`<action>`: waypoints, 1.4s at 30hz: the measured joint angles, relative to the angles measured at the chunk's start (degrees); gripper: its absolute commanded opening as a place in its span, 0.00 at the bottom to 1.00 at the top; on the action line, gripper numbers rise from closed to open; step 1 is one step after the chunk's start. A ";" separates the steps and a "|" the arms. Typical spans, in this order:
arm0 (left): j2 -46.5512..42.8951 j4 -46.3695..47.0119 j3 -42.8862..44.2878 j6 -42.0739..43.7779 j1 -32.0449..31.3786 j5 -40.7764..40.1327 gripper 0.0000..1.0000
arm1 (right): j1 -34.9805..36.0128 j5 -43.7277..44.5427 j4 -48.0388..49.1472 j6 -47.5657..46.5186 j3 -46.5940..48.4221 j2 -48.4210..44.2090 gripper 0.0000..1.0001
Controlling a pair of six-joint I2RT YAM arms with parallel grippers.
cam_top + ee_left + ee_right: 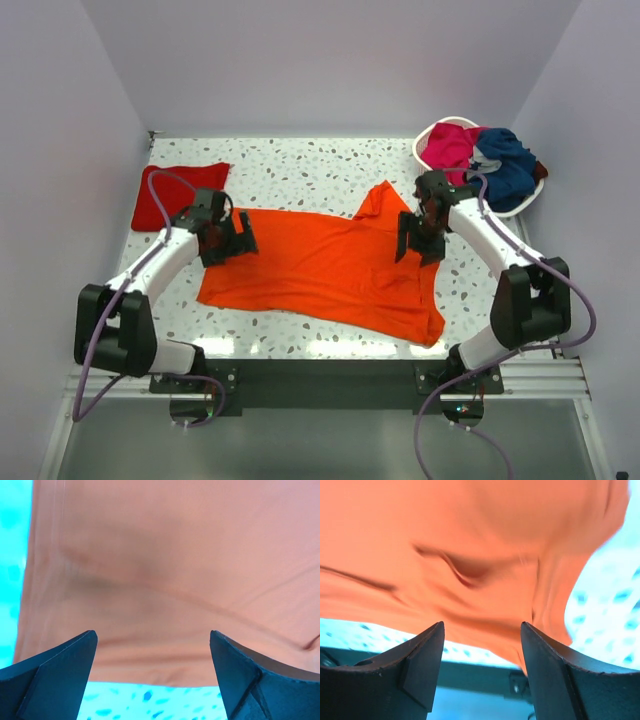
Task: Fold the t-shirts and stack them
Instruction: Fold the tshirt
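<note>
The outward end of the sleeve (pixel 390 189) of the orange t-shirt, nearest the white basket, is the next spot that I need to move my right gripper to and close it on.
A large bright orange t-shirt (pixel 320 268) lies spread across the middle of the table, one sleeve pointing to the back. It fills the left wrist view (pixel 170 570) and the right wrist view (pixel 470 555). A folded darker red t-shirt (pixel 172 193) lies at the back left. My left gripper (pixel 228 243) is open over the orange shirt's left edge, holding nothing (pixel 152 640). My right gripper (pixel 418 248) is open over the shirt's right part, holding nothing (pixel 482 632). A magenta t-shirt (pixel 450 145) and a navy t-shirt (pixel 508 165) lie bunched in the basket.
A white basket (pixel 432 133) stands at the back right corner. White walls close the table on the left, back and right. The speckled tabletop (pixel 300 170) shows behind the orange shirt. The dark front rail (pixel 320 372) runs between the arm bases.
</note>
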 measured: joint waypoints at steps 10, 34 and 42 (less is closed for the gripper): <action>20.41 1.92 16.22 4.48 0.00 -1.92 1.00 | 0.00 0.74 5.88 -3.67 13.38 16.31 0.66; 15.54 17.62 1.99 4.59 -0.15 -4.02 1.00 | 0.07 2.43 12.09 -5.09 5.77 19.52 0.65; 11.52 18.82 -2.32 1.97 -0.57 -4.13 1.00 | 0.11 2.69 11.30 -5.07 1.97 16.85 0.65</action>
